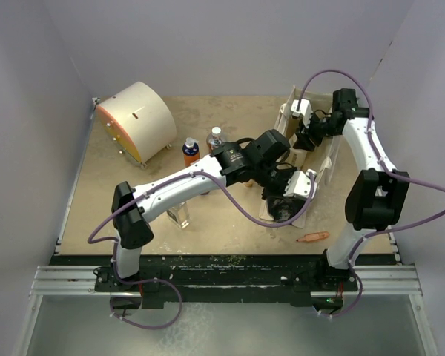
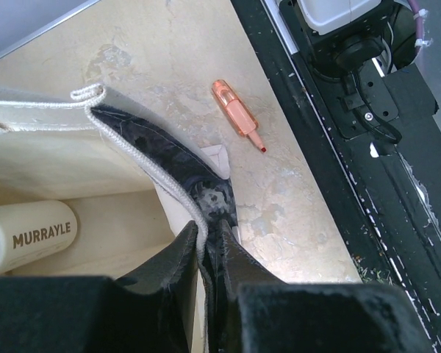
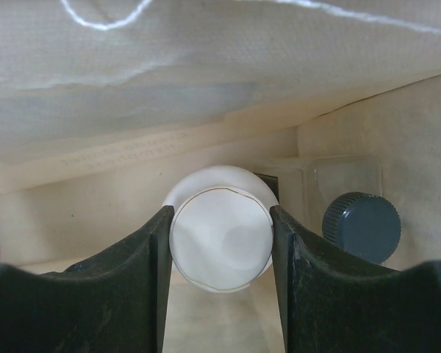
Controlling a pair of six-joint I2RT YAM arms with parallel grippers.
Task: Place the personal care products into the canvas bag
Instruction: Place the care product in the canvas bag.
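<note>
My right gripper will set the white-capped bottle down and let go of it in the canvas bag (image 1: 299,161) (image 3: 219,187), beside the clear bottle with the black cap.
The beige canvas bag (image 1: 288,111) stands open at the right middle of the table. My left gripper (image 1: 285,199) is shut on its near rim, fingers pinching the corded edge and dark printed panel (image 2: 209,232). My right gripper (image 1: 305,137) is inside the bag (image 3: 206,73), shut on a bottle with a round white cap (image 3: 220,239). A clear bottle with a black cap (image 3: 361,226) stands beside it in the bag. A cream-white bottle (image 2: 33,235) lies in the bag. An orange bottle with a blue cap (image 1: 190,150), a pale-capped bottle (image 1: 215,137) and a clear squarish bottle (image 1: 179,215) stand on the table.
A large cream drum with an orange face (image 1: 137,119) lies at the back left. A small orange pen-like stick (image 1: 312,237) lies near the front edge, right of the bag, and shows in the left wrist view (image 2: 239,116). The left arm reaches across the table's middle.
</note>
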